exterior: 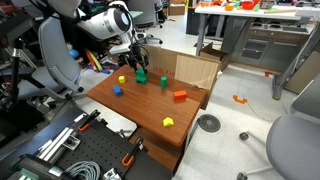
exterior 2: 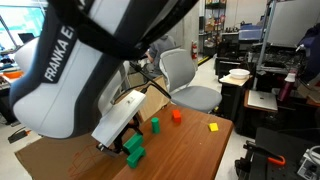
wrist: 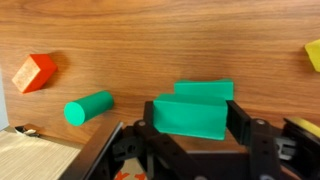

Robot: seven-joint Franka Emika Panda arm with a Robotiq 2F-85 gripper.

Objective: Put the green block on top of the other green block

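Next, I let go of the green block on the other green block (exterior: 140, 76) (wrist: 204, 90), between the green cylinder and the yellow block. The held block is now close above the other.
In the wrist view my gripper (wrist: 190, 125) is shut on a green block (wrist: 188, 113), one black finger on each side of it. The other green block (wrist: 205, 89) lies on the wooden table just beyond the held one, partly hidden by it. In an exterior view the gripper (exterior: 140, 68) is over the far part of the table with green (exterior: 141, 75) showing beneath it. In an exterior view the held green block (exterior 2: 133, 145) sits close above the other green block (exterior 2: 137, 158). I cannot tell whether the two touch.
A green cylinder (wrist: 88, 107) lies to the left, also seen in an exterior view (exterior: 163, 81). A red block (wrist: 33, 72) is farther left. A yellow block (wrist: 313, 55) is at the right edge. A blue block (exterior: 117, 90) and yellow blocks (exterior: 168, 122) are on the table (exterior: 150, 110).
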